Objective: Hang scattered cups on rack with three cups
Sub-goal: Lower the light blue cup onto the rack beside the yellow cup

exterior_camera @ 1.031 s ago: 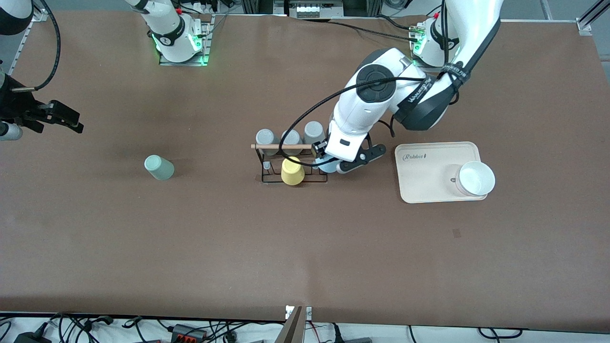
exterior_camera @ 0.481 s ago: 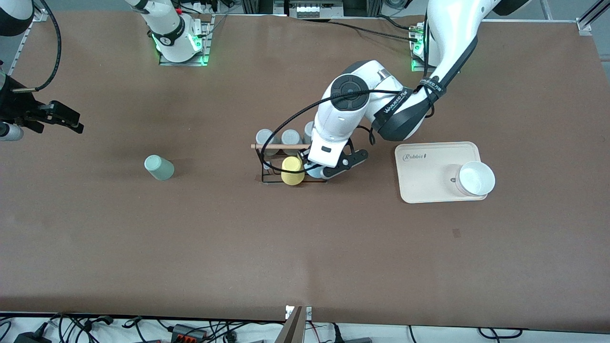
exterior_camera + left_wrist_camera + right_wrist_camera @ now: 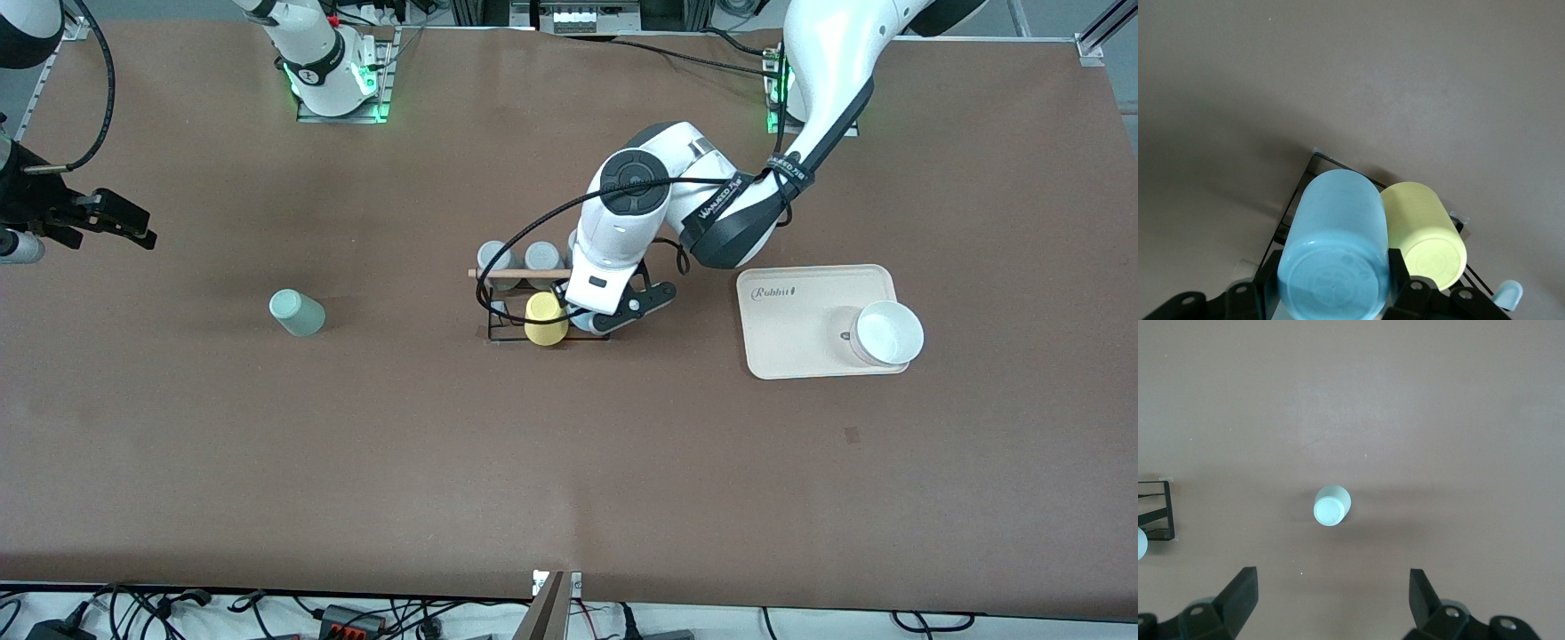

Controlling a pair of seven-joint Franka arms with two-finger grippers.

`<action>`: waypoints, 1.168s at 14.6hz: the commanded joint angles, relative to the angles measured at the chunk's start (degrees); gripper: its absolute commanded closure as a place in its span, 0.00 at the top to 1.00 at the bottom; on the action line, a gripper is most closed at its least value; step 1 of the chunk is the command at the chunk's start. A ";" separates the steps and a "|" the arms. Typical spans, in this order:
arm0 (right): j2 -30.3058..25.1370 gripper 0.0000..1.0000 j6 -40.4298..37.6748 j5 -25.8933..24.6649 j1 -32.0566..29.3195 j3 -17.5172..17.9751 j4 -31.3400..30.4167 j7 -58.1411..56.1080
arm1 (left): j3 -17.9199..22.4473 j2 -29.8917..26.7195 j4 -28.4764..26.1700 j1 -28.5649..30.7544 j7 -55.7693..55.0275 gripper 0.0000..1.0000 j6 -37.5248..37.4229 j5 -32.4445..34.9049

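Observation:
Next, my left gripper lets go of the light blue cup on the black wire rack (image 3: 588,321) (image 3: 1337,244), between the yellow cup and the tray.
My left gripper (image 3: 582,316) is shut on the light blue cup (image 3: 1335,247), holding it upside down over the black wire rack (image 3: 498,313), close beside the yellow cup (image 3: 545,320) on the rack. In the front view only a sliver of the blue cup (image 3: 580,323) shows under the wrist. The rack's wooden rod (image 3: 520,274) runs across its top. The pale mint green cup (image 3: 297,313) stands upside down on the table toward the right arm's end; it also shows in the right wrist view (image 3: 1331,507). My right gripper (image 3: 120,222) is open and empty, waiting above that end.
Grey cups (image 3: 493,256) sit on the rack's row farther from the front camera. A cream tray (image 3: 800,347) with a white mug (image 3: 886,333) lies toward the left arm's end, beside the rack.
My left gripper has carried the light blue cup toward the right arm's end, from beside the rack to over it next to the yellow cup. The right arm has not moved.

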 commanded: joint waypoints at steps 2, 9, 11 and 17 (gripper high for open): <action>0.15 1.00 -0.18 -0.59 -0.81 0.74 0.16 -0.45 | 2.17 1.70 2.28 -2.35 -1.02 0.34 -1.27 1.67; 0.23 1.00 -0.18 -0.59 -0.90 0.74 0.25 -0.36 | 4.29 3.11 2.28 -4.38 -1.02 0.36 -1.10 2.37; 0.23 1.00 0.00 -0.59 -0.90 0.74 0.25 -0.36 | 4.29 3.55 2.28 -4.38 -1.11 0.36 -0.83 2.38; 0.41 1.00 0.09 -0.59 -0.99 0.65 0.16 -0.36 | 4.29 4.08 2.28 -4.91 -1.81 0.39 0.66 2.47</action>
